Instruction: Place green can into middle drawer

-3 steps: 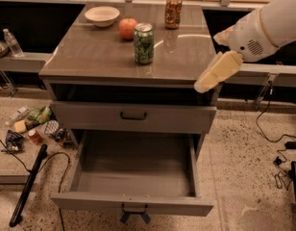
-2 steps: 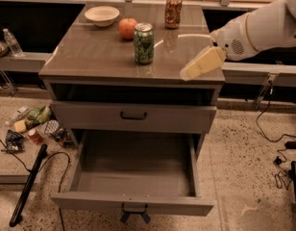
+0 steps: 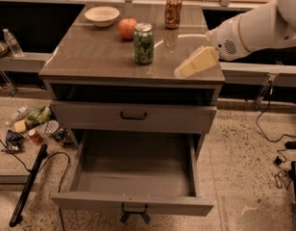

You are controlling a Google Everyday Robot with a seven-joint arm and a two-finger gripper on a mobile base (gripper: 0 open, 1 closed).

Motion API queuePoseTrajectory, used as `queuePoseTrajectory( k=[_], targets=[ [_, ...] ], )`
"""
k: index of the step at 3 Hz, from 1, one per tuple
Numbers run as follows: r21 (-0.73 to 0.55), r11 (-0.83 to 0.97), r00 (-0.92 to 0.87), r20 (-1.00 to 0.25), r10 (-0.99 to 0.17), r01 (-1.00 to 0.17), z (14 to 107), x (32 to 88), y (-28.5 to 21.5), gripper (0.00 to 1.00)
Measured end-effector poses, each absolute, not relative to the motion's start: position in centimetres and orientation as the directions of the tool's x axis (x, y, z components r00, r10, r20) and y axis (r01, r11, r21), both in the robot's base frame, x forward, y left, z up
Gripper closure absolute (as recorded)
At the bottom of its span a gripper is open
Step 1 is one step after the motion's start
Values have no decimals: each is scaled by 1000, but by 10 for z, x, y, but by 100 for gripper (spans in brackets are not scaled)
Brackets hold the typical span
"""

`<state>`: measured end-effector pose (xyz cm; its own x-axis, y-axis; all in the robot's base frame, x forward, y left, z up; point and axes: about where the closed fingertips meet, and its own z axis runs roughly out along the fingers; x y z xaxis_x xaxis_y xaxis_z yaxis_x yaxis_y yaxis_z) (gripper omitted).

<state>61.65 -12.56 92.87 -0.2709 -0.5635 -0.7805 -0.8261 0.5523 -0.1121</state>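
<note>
The green can must be lifted upright. So my gripper will next go to the upper half of the green can (image 3: 143,37) and close there.
The green can (image 3: 143,43) stands upright on the grey cabinet top (image 3: 90,57), near its middle. My gripper (image 3: 186,69) reaches in from the right on a white arm. Its pale fingers hang over the right part of the top, to the right of the can and apart from it. It holds nothing. The middle drawer (image 3: 133,170) is pulled out wide below, with a deep bare interior and a dark handle on its front panel.
A red apple (image 3: 128,28), a white bowl (image 3: 102,16) and a taller orange-brown can (image 3: 173,6) stand at the back of the top. A shut drawer front with a black handle (image 3: 133,115) sits above the open drawer. Litter (image 3: 35,126) and a black cable lie on the floor at left.
My gripper has moved left and up over the cabinet top, closer to the green can. The can and drawer have not moved.
</note>
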Motion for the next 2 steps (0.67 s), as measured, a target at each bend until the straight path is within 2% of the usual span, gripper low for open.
queuePoseTrajectory(
  k=[2],
  targets=[
    [-38, 620, -284, -866, -412, -784, 924, 723, -74, 0]
  ],
)
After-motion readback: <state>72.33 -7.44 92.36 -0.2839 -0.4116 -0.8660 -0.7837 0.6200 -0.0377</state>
